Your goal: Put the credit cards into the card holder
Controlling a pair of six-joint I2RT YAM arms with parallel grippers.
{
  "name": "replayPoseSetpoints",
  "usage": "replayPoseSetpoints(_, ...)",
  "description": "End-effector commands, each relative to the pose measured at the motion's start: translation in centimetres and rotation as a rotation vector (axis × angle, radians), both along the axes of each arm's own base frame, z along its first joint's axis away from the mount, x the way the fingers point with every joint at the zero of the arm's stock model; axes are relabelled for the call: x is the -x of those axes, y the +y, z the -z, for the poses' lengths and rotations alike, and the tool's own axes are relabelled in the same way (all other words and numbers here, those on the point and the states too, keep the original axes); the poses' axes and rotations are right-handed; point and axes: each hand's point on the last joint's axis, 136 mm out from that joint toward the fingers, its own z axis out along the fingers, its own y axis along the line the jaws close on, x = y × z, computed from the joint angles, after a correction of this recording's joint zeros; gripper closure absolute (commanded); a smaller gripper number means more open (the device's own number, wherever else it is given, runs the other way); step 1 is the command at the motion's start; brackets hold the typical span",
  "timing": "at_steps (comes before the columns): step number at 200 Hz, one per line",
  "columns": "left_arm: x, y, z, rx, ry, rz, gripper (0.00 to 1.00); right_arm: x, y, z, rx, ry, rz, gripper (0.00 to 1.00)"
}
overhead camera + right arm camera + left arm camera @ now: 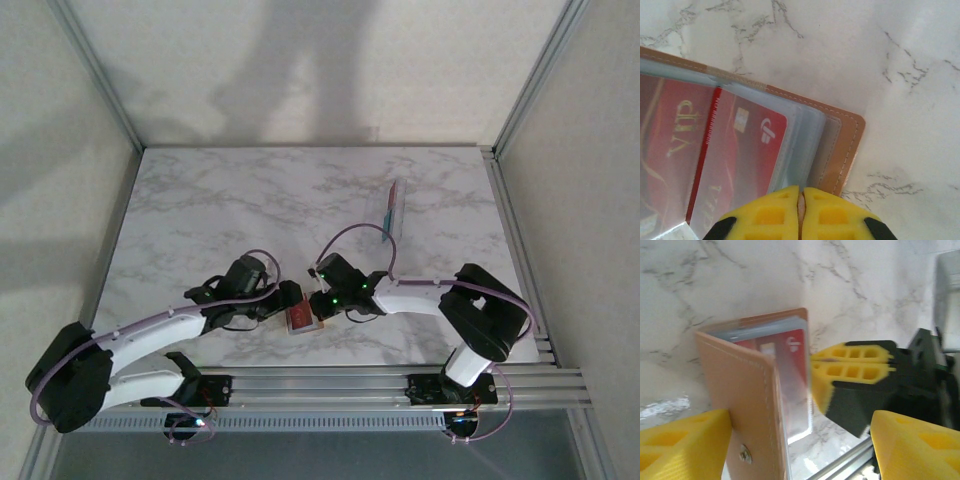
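The tan cover is half open over the red credit card, so the robot's left gripper should fold it flat and pinch the card holder near its spine (708, 372).
The tan card holder (747, 390) stands open on the marble between the fingers of my left gripper (801, 420). That gripper is open: its left finger (685, 445) rests against the tan cover and its right finger (915, 445) is clear of it. A red credit card (747, 150) sits in the clear inner pockets. My right gripper (801, 192) is shut on the edge of the holder's other cover, with a thin tan sliver pinched between its pads. From above, both grippers meet at the holder (300, 318). More credit cards (392, 212), teal and red, stand on edge at the back right.
The marble tabletop (250, 200) stretches away behind the arms. An aluminium rail (380, 380) runs along the near edge, close below the holder. Frame posts and white walls close in the left, right and back sides.
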Motion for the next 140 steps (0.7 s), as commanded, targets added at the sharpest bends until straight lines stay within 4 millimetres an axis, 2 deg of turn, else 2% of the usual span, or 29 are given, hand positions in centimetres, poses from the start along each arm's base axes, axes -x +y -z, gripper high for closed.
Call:
replayPoseSetpoints(1,-0.6,-1.3,-1.9,0.063,-0.033,0.007,0.27,0.9,0.1,1.0,-0.019,0.047,-0.001,1.0)
replayPoseSetpoints(31,-0.7,-1.8,-0.3,0.054,0.004,0.015,0.28,0.7,-0.4,1.0,-0.023,0.047,0.016,0.97)
replayPoseSetpoints(82,-1.4,-2.3,1.9,-0.026,0.045,0.026,0.29,-0.8,-3.5,0.8,0.052,-0.013,0.119,0.8)
replayPoseSetpoints(140,-1.5,-2.1,2.9,-0.068,0.059,0.033,0.3,-1.3,-5.0,-1.0,0.055,-0.065,0.144,0.78)
